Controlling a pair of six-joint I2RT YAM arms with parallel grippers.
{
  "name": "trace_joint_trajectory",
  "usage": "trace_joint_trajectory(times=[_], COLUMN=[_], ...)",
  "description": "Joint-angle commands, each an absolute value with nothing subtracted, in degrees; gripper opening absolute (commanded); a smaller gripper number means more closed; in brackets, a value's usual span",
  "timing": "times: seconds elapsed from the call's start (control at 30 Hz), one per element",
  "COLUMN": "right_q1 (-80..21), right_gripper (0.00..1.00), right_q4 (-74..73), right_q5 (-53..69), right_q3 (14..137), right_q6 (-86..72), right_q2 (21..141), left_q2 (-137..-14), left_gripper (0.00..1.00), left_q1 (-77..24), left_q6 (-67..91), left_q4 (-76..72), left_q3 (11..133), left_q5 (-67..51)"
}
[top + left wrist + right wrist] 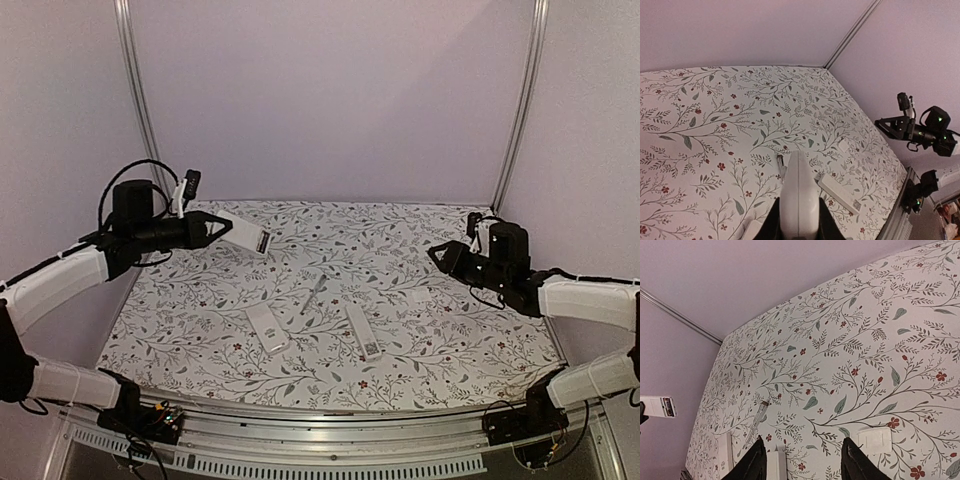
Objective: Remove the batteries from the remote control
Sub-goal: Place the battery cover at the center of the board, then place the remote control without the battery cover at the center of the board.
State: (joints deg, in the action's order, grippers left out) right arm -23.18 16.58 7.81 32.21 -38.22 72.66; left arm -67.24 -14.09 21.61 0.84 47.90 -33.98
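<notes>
Next, I let go of the white remote control with my left gripper on the floral cloth (318, 353), between the other two white remotes.
My left gripper (222, 229) is raised above the back left of the table and shut on one end of a white remote control (247, 236). In the left wrist view the remote (799, 192) sticks out between the two black fingers (771, 225). My right gripper (438, 256) hovers open and empty over the right side; in its wrist view the fingers (756, 462) stand wide apart above the floral cloth. No batteries show in any view.
Two more white remotes (268, 330) (360, 333) lie near the front middle. A thin grey pen-like tool (312, 295) lies between them, further back. A small white square piece (875, 440) lies on the cloth under my right gripper. The floral cloth (180, 320) covers the table.
</notes>
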Motion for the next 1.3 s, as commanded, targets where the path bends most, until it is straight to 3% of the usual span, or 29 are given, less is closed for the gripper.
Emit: trace_joint_trajectory(times=[0.0,0.3,0.5,0.93,1.03,1.27], right_q1=[-23.0,-23.1,-23.0,-23.0,-23.0,-23.0], right_gripper=[0.51,0.57,0.57,0.57,0.58,0.58], right_q4=[11.7,8.7,8.4,7.5,7.3,7.9], right_q5=[7.7,7.8,7.0,5.6,5.2,5.5], right_q3=[30.6,30.2,29.3,26.9,26.9,26.6], right_q6=[-34.1,-31.3,-30.6,-30.7,-30.5,-30.8], right_q2=[66.7,60.6,60.6,56.9,56.9,57.8], left_q2=[-69.9,-79.2,-89.0,-104.9,-106.3,-107.7], left_gripper=[0.0,0.0,0.0,0.0,0.04,0.23], left_q1=[-20.9,-32.5,-42.0,-45.3,-45.3,-45.3], left_q6=[17.1,15.1,8.5,4.4,4.4,5.8], left_q4=[5.6,10.2,21.3,24.7,24.7,25.1], left_q3=[49.5,51.5,58.5,66.7,67.5,67.7], left_q5=[-31.9,-43.6,-39.1,-45.2,-44.5,-39.3])
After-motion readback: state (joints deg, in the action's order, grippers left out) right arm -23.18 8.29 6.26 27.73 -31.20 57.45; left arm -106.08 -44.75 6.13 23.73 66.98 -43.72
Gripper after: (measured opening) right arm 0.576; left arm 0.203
